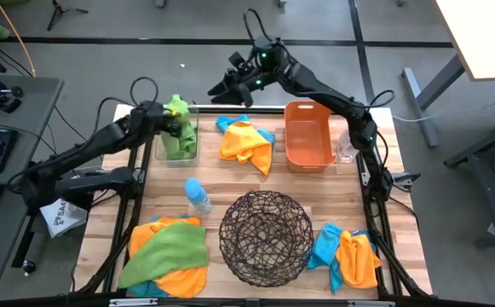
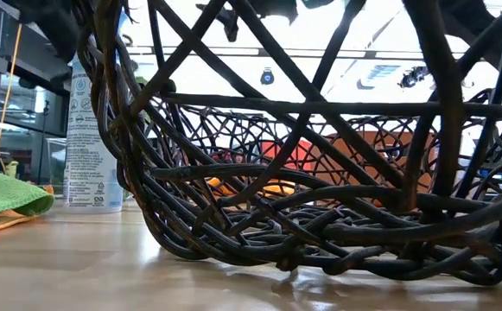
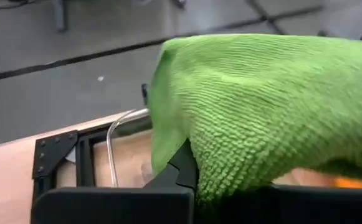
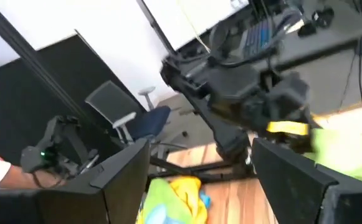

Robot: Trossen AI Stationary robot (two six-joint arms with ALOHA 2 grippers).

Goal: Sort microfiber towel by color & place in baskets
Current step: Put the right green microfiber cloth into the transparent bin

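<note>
The green towel, now over the clear bin, will be let go by my left gripper inside the clear bin [image 1: 177, 140] beside the orange and blue towel heap.
My left gripper [image 1: 172, 119] is over the clear bin [image 1: 179, 152] at the far left of the table, shut on a green towel [image 1: 177, 107]. More green cloth [image 1: 177, 143] lies inside that bin. My right gripper [image 1: 223, 87] is open and raised above the far edge, touching nothing; its fingers [image 4: 124, 180] stand wide apart. An orange and blue towel heap [image 1: 247, 141] lies between the clear bin and the salmon-orange basket [image 1: 308, 136]. The round wire basket [image 1: 266, 237] stands near the front. Mixed towel piles lie front left [image 1: 166, 256] and front right [image 1: 347, 257]. My left gripper holds the green towel [image 3: 261, 106], which bunches over the fingers [image 3: 182, 169] and hides the place of contact. The cloth is lifted above the clear bin's rim [image 3: 113, 127] and drapes down over the gripper.
A clear bottle with a blue cap [image 1: 198, 196] stands upright between the clear bin and the wire basket, also showing as the bottle [image 2: 91, 130] in the low view. The wire basket [image 2: 320, 173] fills that view. A small clear object [image 1: 347, 150] sits right of the orange basket.
</note>
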